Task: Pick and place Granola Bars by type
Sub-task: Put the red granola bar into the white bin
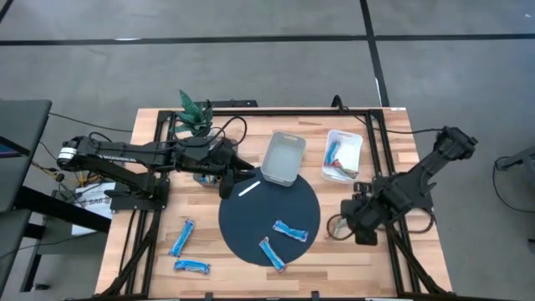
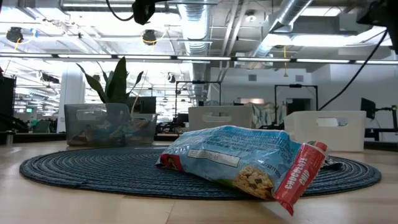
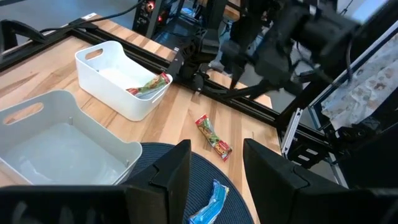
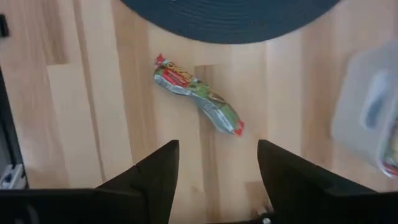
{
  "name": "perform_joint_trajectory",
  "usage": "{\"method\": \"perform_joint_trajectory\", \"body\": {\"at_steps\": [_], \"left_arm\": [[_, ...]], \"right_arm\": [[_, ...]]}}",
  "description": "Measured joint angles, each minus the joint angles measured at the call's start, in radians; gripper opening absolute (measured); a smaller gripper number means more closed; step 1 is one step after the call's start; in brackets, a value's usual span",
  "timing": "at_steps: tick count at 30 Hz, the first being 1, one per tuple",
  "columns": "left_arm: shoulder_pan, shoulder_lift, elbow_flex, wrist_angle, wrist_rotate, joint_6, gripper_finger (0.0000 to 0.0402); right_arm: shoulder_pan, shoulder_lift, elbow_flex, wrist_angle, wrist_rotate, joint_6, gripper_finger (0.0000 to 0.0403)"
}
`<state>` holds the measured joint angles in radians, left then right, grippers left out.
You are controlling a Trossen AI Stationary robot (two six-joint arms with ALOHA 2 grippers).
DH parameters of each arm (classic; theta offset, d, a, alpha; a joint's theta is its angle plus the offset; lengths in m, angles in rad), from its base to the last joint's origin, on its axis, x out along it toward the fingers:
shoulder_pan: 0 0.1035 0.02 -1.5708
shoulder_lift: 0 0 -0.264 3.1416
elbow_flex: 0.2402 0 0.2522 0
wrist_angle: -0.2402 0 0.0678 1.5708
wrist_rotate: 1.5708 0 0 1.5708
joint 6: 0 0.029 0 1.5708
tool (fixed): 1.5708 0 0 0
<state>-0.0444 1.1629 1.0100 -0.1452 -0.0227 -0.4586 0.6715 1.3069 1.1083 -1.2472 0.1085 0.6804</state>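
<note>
I need to next close my right gripper on the green half (image 1: 338, 220) (image 4: 216, 107) of the green-and-red bar, toward its end nearer the white bin.
Two blue granola bars (image 1: 291, 231) (image 1: 272, 253) lie flat on the round dark mat (image 1: 251, 219); one of them fills the low view (image 2: 249, 162). Two more blue bars (image 1: 182, 238) (image 1: 191, 267) lie on the wood left of the mat. A green-and-red bar (image 4: 198, 99) (image 3: 213, 137) lies on the wood right of the mat. My right gripper (image 4: 217, 180) (image 1: 353, 219) hovers open just short of that bar. My left gripper (image 3: 216, 180) (image 1: 226, 186) hangs open over the mat's far left edge. The white bin (image 1: 343, 155) holds multicoloured bars (image 3: 149, 86).
An empty grey bin (image 1: 284, 159) (image 3: 62, 143) stands at the mat's far edge, and a thin white stick (image 1: 249, 189) lies beside it. A clear bin (image 2: 109, 124) and a plant (image 1: 195, 109) sit at far left. A black frame (image 1: 376, 134) rims the table.
</note>
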Motion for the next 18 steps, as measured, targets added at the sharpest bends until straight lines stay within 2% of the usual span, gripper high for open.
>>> {"method": "perform_joint_trajectory", "body": {"at_steps": [8, 18], "left_arm": [[0.000, 0.000, 0.000, 0.000, 0.000, 0.000, 0.0139], [0.000, 0.000, 0.000, -0.003, 0.001, 0.001, 0.0139]], "right_arm": [[0.013, 0.152, -0.085, 0.126, 0.003, -0.015, 0.0209], [-0.030, 0.327, -0.133, 0.247, 0.006, -0.174, 0.0207]]}}
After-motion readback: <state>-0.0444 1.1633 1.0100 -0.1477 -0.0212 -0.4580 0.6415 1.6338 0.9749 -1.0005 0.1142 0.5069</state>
